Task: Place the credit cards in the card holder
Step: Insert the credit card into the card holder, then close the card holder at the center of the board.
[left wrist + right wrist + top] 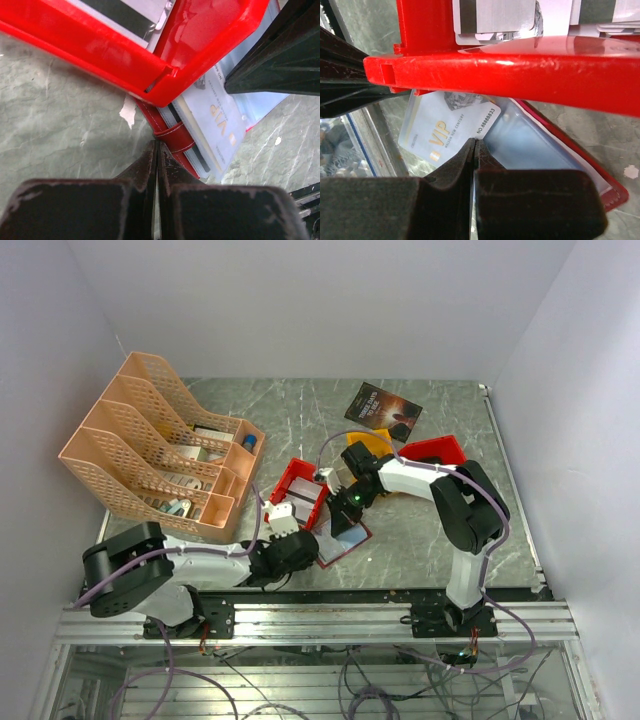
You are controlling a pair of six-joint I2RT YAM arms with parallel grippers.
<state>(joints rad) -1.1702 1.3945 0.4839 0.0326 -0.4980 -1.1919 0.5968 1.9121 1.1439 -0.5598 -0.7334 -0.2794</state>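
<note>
The shut fingers of my left gripper touch only the edge of the dark-red strap, so I will open them, grip the strap's middle (176,137) and lift that side of the card holder to fold it shut.
The card holder (343,543) lies open on the table by the red bin's near corner, with its dark-red strap (175,137) and a pale inner pocket (530,145) showing. A pale credit card (447,131) printed VIP lies on it, partly over the pocket; in the left wrist view the same card (215,115) sticks out past the holder's edge. My right gripper (475,142) is shut, its tips at the card's near edge. My left gripper (157,145) is shut with nothing seen between its jaws, its tips against the strap. More credit cards (495,15) lie inside the red bin (520,65).
The red bin (300,488) stands right behind both grippers, overhanging the holder. A second red bin (437,449) and a dark booklet (383,406) lie further back. An orange file rack (160,445) fills the left side. The right gripper's black body (280,55) is close to my left gripper.
</note>
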